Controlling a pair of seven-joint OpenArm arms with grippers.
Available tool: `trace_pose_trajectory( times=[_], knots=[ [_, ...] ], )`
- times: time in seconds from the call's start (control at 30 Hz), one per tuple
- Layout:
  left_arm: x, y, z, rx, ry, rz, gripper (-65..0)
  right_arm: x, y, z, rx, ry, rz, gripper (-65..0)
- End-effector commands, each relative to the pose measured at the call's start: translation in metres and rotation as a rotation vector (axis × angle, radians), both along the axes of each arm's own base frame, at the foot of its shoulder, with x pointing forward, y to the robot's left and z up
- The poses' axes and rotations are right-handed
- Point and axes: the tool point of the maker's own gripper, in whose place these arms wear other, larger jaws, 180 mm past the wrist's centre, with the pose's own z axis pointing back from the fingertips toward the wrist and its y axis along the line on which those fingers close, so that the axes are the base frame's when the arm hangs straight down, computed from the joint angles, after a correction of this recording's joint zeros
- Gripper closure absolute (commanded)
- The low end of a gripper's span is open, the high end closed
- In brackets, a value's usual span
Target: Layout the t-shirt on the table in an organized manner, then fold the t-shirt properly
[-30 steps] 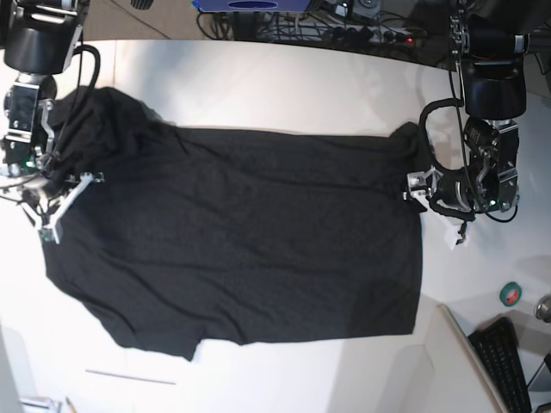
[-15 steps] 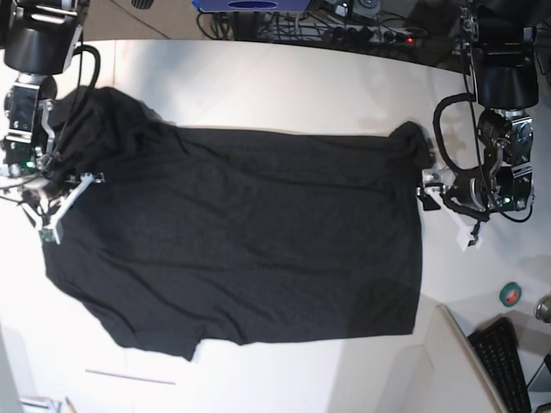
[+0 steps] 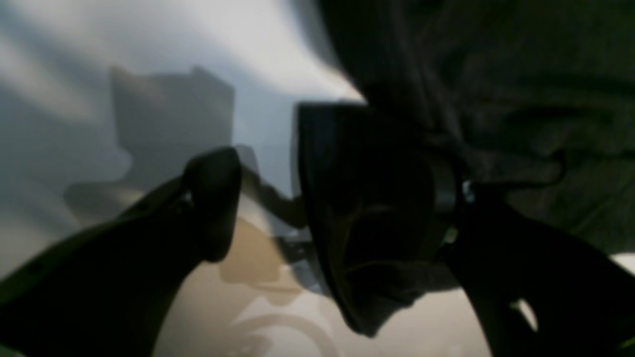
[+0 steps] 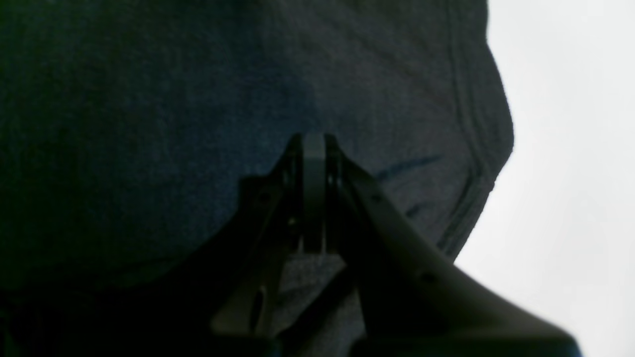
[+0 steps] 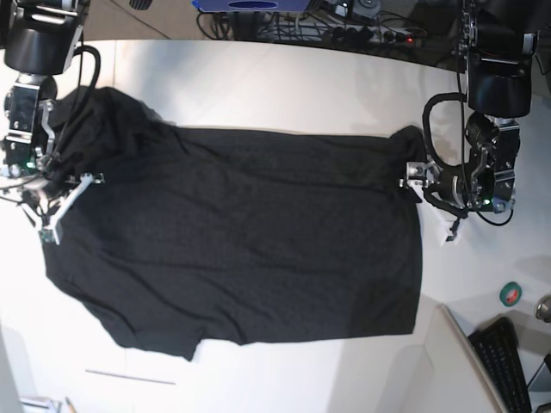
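Observation:
The t-shirt's side edge lies loose in the left gripper's open fingers, so the left gripper will ease back and pinch just that edge (image 3: 309, 143) before the robot lifts.
The black t-shirt (image 5: 250, 232) lies spread, plain side up, across the white table (image 5: 284, 86), with its far left corner bunched up. At the shirt's right edge my left gripper (image 5: 433, 206) stands open; in the left wrist view, bare table (image 3: 74, 74) shows in the left gripper (image 3: 278, 208), and bunched t-shirt (image 3: 521, 74) lies beside and behind the right finger. On the shirt's left edge my right gripper (image 5: 62, 205) is shut. The right wrist view shows the right gripper (image 4: 313, 148) low over the t-shirt (image 4: 173, 124) near a hem; I cannot tell whether cloth is pinched.
A green tape roll (image 5: 510, 294), a black keyboard (image 5: 508, 361) and a small angled white panel (image 5: 461, 353) sit at the near right. Cables (image 5: 344, 30) run behind the table's curved far edge. A thin dark seam (image 5: 129, 377) marks the near left tabletop.
My left gripper swung out to the right, away from the shirt, and has come back left to its right edge. The right arm and the shirt have stayed put.

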Motion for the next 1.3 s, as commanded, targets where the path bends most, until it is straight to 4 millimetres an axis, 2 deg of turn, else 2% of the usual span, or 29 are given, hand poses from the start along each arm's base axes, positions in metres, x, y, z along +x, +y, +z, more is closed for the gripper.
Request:
trace_pose_trajectory(
  times=[0.0, 0.1, 0.17, 0.23, 0.33, 0.43, 0.5, 0.53, 0.57, 0.77, 0.8, 0.87, 0.97, 1.0, 1.07, 1.27],
  knots=[
    [0.009, 0.008, 0.009, 0.018, -0.025, 0.001, -40.8, 0.014, -0.008, 0.015, -0.013, -0.055, -0.009, 0.0],
    [0.01, 0.009, 0.011, 0.018, -0.03, 0.001, -26.8, 0.008, -0.009, 0.004, -0.002, -0.021, -0.016, 0.0],
    [0.012, 0.009, 0.012, 0.018, -0.035, 0.004, -21.2, 0.009, -0.008, -0.002, 0.009, -0.005, -0.021, 0.0],
    [0.012, 0.009, 0.013, 0.018, -0.035, 0.005, -18.4, 0.005, -0.007, -0.012, 0.022, 0.02, -0.026, 0.0],
    [0.02, 0.008, 0.024, 0.029, -0.074, -0.013, -18.3, 0.004, -0.004, -0.018, 0.033, 0.039, -0.025, 0.0],
    [0.02, 0.006, 0.029, 0.036, -0.094, -0.028, -16.1, 0.005, -0.003, -0.019, 0.035, 0.041, -0.024, 0.0],
    [0.018, 0.008, 0.029, 0.041, -0.092, -0.029, -8.6, 0.005, -0.003, -0.019, 0.036, 0.041, -0.024, 0.0],
    [0.018, 0.007, 0.028, 0.038, -0.091, -0.029, -2.6, 0.006, -0.003, -0.018, 0.036, 0.038, -0.024, 0.0],
    [0.018, 0.006, 0.028, 0.037, -0.092, -0.031, 0.0, 0.009, -0.003, -0.016, 0.036, 0.033, -0.024, 0.0],
    [0.014, 0.009, 0.024, 0.037, -0.076, -0.017, 0.0, 0.009, -0.003, -0.016, 0.036, 0.033, -0.024, 0.0],
    [0.015, 0.013, 0.027, 0.035, -0.085, 0.001, -1.8, 0.008, -0.003, -0.017, 0.036, 0.035, -0.024, 0.0],
    [0.018, 0.025, 0.033, 0.029, -0.107, 0.047, -14.5, 0.008, -0.003, -0.017, 0.036, 0.035, -0.024, 0.0],
    [0.011, 0.045, 0.039, 0.047, -0.079, 0.083, -26.8, 0.008, -0.003, -0.017, 0.036, 0.035, -0.024, 0.0],
    [0.011, 0.046, 0.04, 0.051, -0.076, 0.082, -29.6, 0.008, -0.003, -0.017, 0.036, 0.035, -0.024, 0.0],
    [0.011, 0.046, 0.039, 0.054, -0.072, 0.082, -33.1, 0.008, -0.003, -0.017, 0.036, 0.035, -0.024, 0.0],
    [0.012, 0.043, 0.038, 0.043, -0.075, 0.081, -34.6, 0.009, -0.002, -0.017, 0.037, 0.033, -0.024, 0.0]
  ],
)
